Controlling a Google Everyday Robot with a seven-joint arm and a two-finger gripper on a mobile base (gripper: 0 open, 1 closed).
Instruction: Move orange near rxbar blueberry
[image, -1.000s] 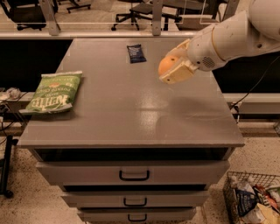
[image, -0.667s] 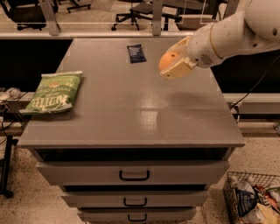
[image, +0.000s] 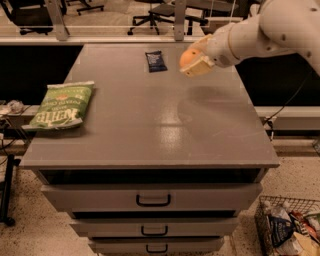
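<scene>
Next, my gripper releases the orange, now raised above the cabinet top, on the cabinet top (image: 177, 60), next to the rxbar blueberry on the side of the white arm.
The orange (image: 188, 57) is held in my gripper (image: 193, 61), above the far right part of the grey cabinet top (image: 150, 120). The gripper's cream fingers are shut around the orange, and the white arm reaches in from the upper right. The rxbar blueberry (image: 156, 61), a small dark navy wrapper, lies flat near the cabinet's far edge, a short way left of the gripper. The orange is raised off the surface and casts a shadow on the top below it.
A green chip bag (image: 60, 105) lies at the left edge of the cabinet top. The cabinet has drawers with dark handles (image: 153, 200) in front. A wire basket of packets (image: 290, 227) stands on the floor at lower right. Office chairs stand behind.
My gripper has carried the orange a little further back and left, closer to the rxbar blueberry. The bar and the chip bag have not moved.
</scene>
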